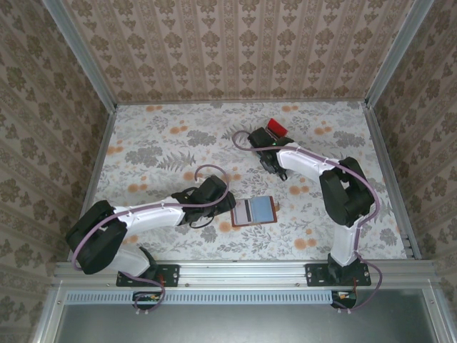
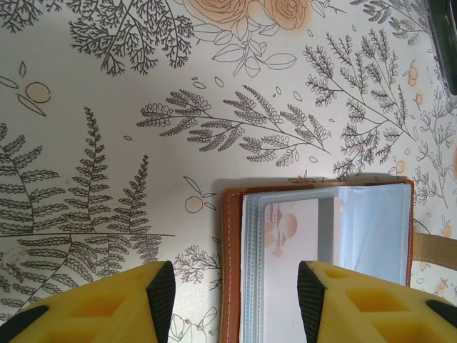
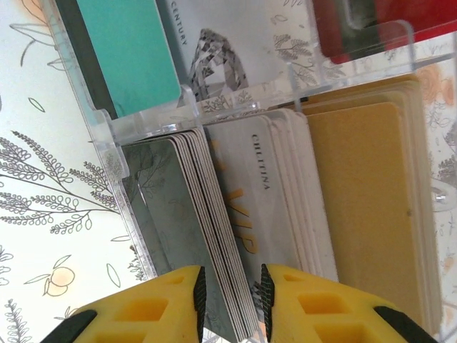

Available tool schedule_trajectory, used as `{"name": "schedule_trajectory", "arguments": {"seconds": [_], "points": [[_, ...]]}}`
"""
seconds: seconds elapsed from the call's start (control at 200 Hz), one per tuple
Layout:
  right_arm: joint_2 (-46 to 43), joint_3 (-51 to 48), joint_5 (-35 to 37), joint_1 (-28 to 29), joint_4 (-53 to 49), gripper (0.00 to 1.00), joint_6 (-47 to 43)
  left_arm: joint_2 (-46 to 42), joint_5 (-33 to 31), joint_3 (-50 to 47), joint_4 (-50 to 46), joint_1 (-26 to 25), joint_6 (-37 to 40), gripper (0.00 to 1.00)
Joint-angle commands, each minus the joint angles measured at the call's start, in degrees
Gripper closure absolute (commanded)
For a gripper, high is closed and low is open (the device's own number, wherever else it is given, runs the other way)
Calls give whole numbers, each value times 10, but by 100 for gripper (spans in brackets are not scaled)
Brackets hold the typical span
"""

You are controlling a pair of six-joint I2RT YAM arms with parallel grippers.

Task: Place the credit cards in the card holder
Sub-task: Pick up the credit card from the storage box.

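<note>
I need to open, shift and pinch only the front of the stack (image 3: 175, 218), because my right gripper's fingers are on both sides of the packed edges of the whole grey stack.
The card holder (image 1: 254, 211) lies open on the table, brown with blue-grey clear pockets. In the left wrist view its brown edge (image 2: 232, 236) lies between the fingers of my open left gripper (image 2: 235, 300), which hovers just above it. A pale card with a pink print (image 2: 293, 229) sits in one pocket. My right gripper (image 1: 263, 139) is at the clear rack (image 3: 107, 143) at the back. Its jaws (image 3: 230, 293) stand narrowly apart astride the top edges of a stack of grey credit cards (image 3: 168, 214). I cannot tell whether the pads touch them.
The rack also holds white VIP cards (image 3: 271, 193), gold cards (image 3: 371, 214), a teal card (image 3: 132, 50) and a red one (image 3: 371, 28). The holder's clasp tab (image 2: 435, 246) sticks out to the side. Patterned walls enclose the floral table (image 1: 157, 143).
</note>
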Motion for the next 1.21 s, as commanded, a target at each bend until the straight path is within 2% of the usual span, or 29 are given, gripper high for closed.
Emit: {"name": "schedule_trajectory", "arguments": {"seconds": [0.0,0.265,0.385,0.555,0.895,1.2], "points": [[23,12,5,-1,-19,71,-1,0,4,-7,-8,4,12,48],[39,14,39,-1,-17,73,-3,0,5,-9,-8,5,10,49],[25,9,48,-1,-10,81,2,0,4,-8,-8,5,12,49],[-13,-7,35,-1,7,86,-2,2,6,-6,-8,6,12,48],[-23,-7,22,-4,0,98,-1,3,10,-4,-8,6,12,48],[-52,-5,-9,-5,-23,100,8,5,12,4,-9,5,15,48]]}}
